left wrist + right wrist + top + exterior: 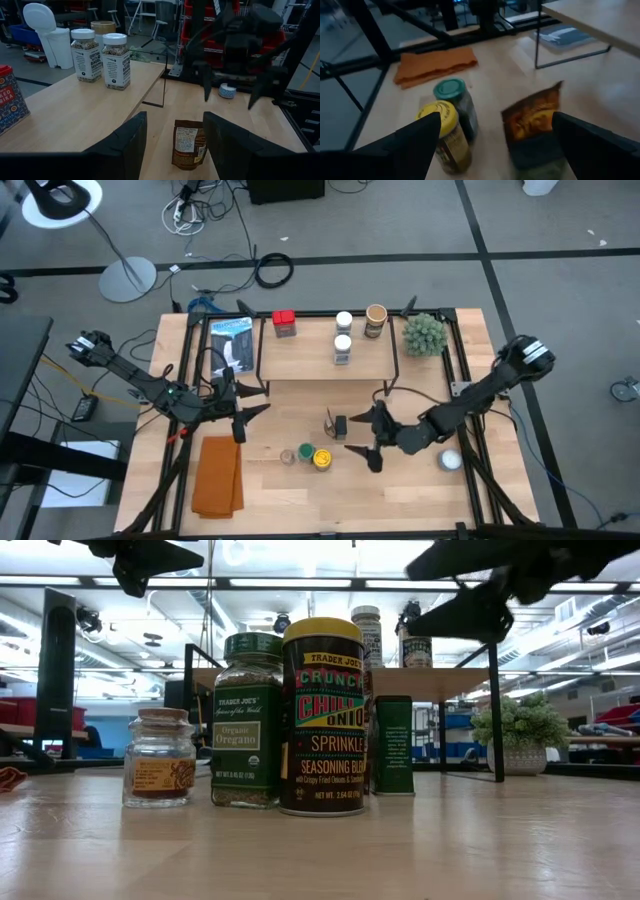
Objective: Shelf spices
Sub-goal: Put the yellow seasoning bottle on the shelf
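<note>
The yellow-lidded tin is beside the green-lidded oregano jar. My right gripper will go to it next and close on the tin's body (322, 466) (454, 148).
The light-wood shelf (310, 365) carries a red square tin (284, 322), two white-lidded jars (343, 333) and a tan-lidded jar (375, 320). On the table in front of it stand a tan-lidded jar (160, 755), a green-lidded oregano jar (245, 720), a yellow-lidded tin (322, 715) and a small dark pouch (340, 425). My left gripper (258, 402) is open, left of the pouch, with the pouch (189, 145) between and beyond its fingers. My right gripper (358, 433) is open on the pouch's right, facing the pouch (535, 120) and the yellow-lidded tin (442, 132).
An orange cloth (218, 475) lies by the near left edge. A blue-covered booklet (232, 340) lies left of the shelf. A green spiky plant ball (423, 333) sits right of the shelf, and a white round object (450, 460) lies near my right arm.
</note>
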